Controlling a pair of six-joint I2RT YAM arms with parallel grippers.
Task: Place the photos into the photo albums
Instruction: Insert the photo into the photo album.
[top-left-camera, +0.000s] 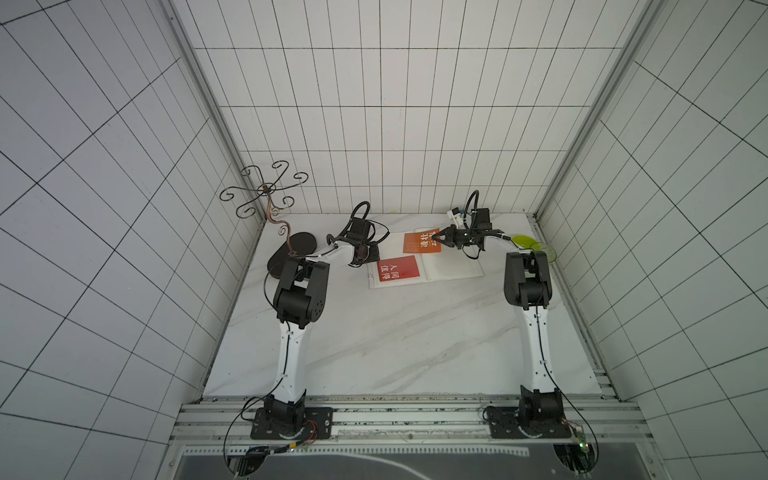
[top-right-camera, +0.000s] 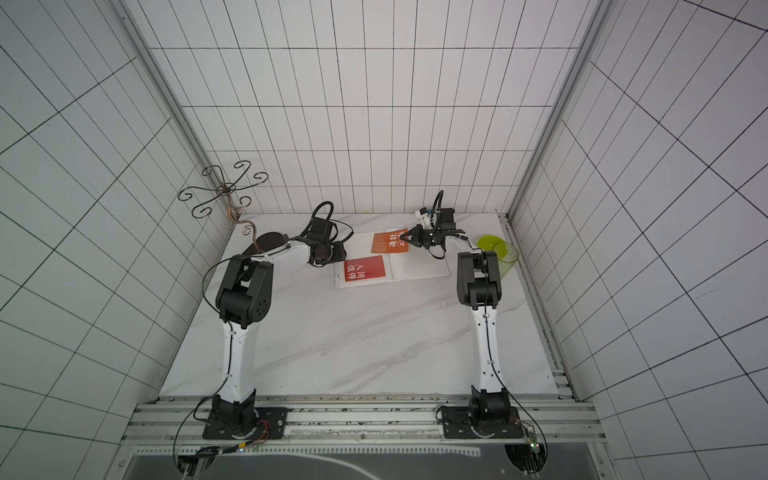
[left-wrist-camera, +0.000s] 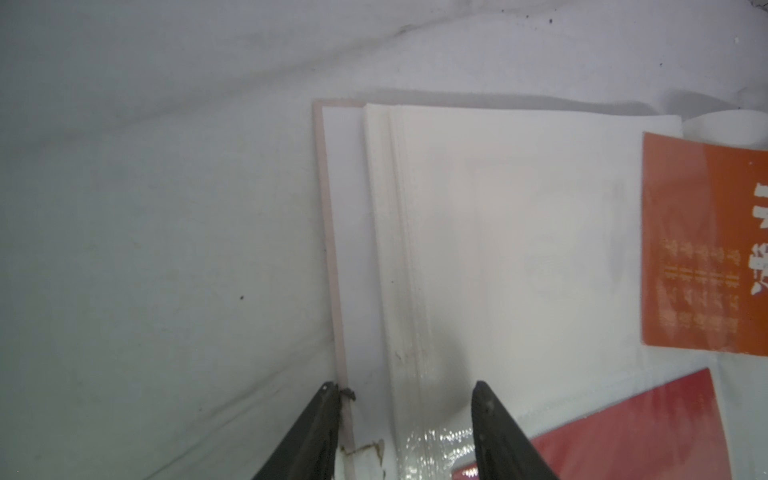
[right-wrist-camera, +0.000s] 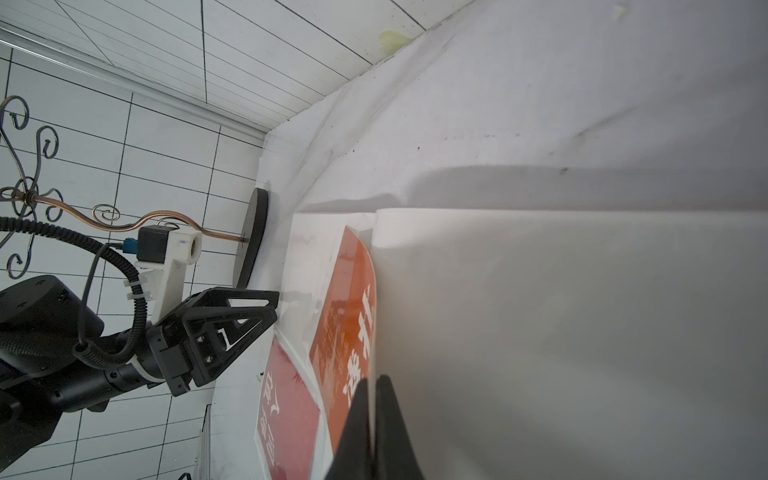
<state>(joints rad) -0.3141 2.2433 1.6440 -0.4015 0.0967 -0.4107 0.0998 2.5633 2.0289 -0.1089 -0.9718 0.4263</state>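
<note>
The orange photo's bent-up edge sticks out past the spine, so next I open my right gripper, take the flattened edge (right-wrist-camera: 372, 308) and slide the photo further in.
The photo album (top-left-camera: 453, 262) (top-right-camera: 419, 264) lies open at the back of the table, its white pages up. A red photo (top-left-camera: 397, 269) (left-wrist-camera: 644, 428) lies flat on the left page. An orange photo (top-left-camera: 419, 243) (right-wrist-camera: 345, 324) lies near the spine. My right gripper (top-left-camera: 435, 238) (right-wrist-camera: 376, 382) is shut on the edge of a white album page (right-wrist-camera: 582, 332), held raised beside the orange photo. My left gripper (left-wrist-camera: 403, 388) is open at the album's left edge. One of its fingers (left-wrist-camera: 324, 415) is on the table side of the pink cover rim and the other is over the page stack.
A wire hook stand (top-left-camera: 266, 191) on a dark oval base (top-left-camera: 291, 249) occupies the back left corner, close behind my left arm. A green cup (top-left-camera: 544, 251) and a green disc (top-left-camera: 523, 240) sit at the back right by the wall. Tiled walls close three sides.
</note>
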